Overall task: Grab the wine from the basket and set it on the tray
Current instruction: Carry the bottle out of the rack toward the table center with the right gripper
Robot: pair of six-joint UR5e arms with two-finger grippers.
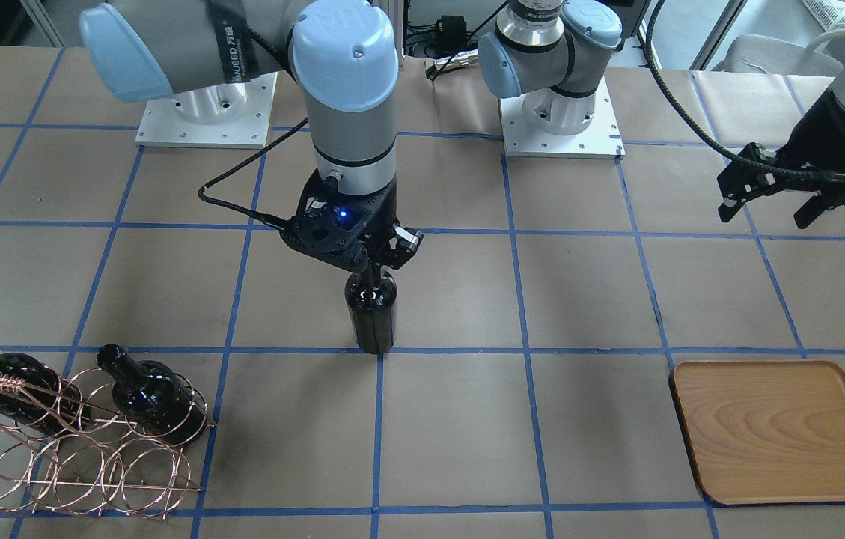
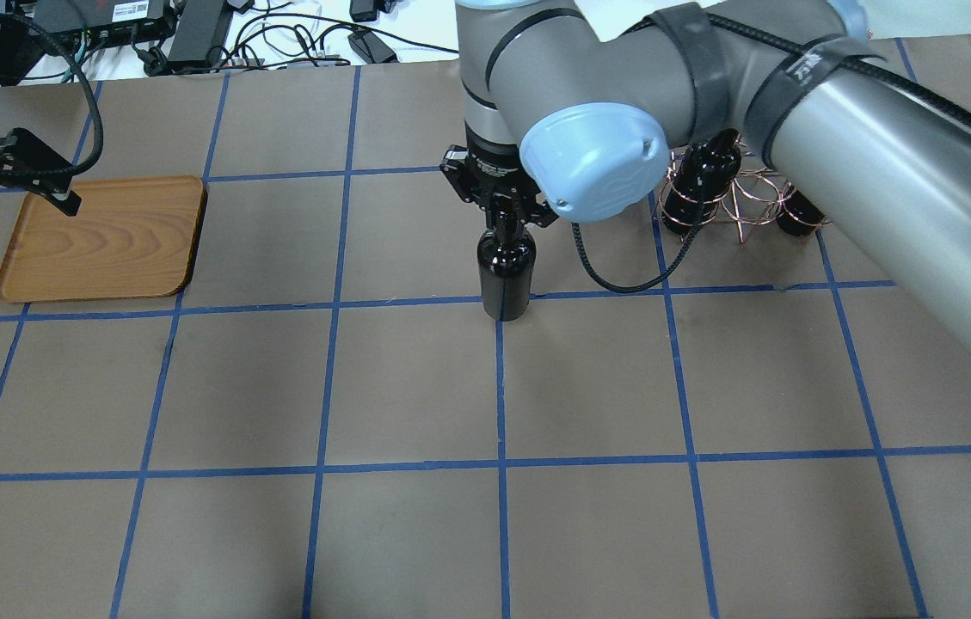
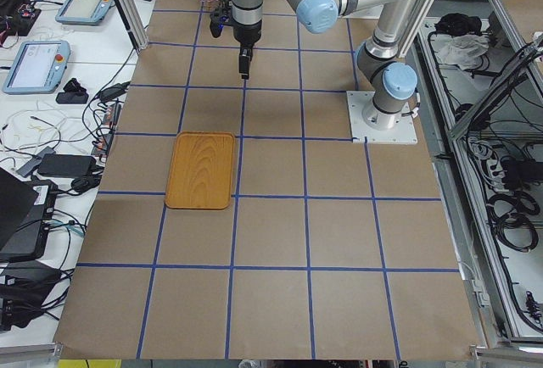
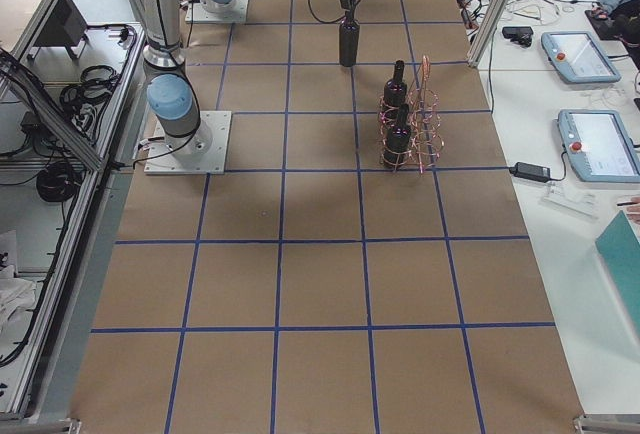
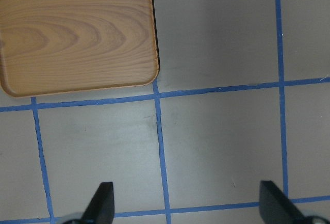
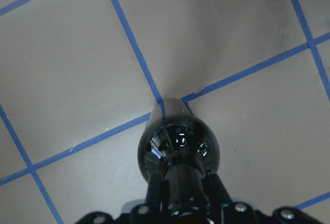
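Observation:
The wine bottle, now upright at a tape crossing mid-table, will stand against the blue tape line just traywards of the mid-table crossing (image 1: 420,341) (image 6: 133,127), and I should set it there with my right gripper.
My right gripper (image 1: 372,271) is shut on the neck of a dark glass wine bottle (image 1: 371,318). The bottle is upright at a blue tape crossing mid-table; it also shows in the overhead view (image 2: 504,277) and the right wrist view (image 6: 178,144). The copper wire basket (image 1: 85,468) sits to my right and holds two more bottles (image 1: 149,393), (image 1: 14,378). The wooden tray (image 1: 781,430) lies empty on my left side, and also shows in the left wrist view (image 5: 77,33). My left gripper (image 1: 766,213) is open and empty, in the air near the tray's near edge (image 2: 21,199).
The brown paper table top (image 2: 416,387) carries a grid of blue tape. Both arm bases (image 1: 560,112) stand on white plates at the robot side. Cables and electronics (image 2: 193,26) lie beyond the table's far edge.

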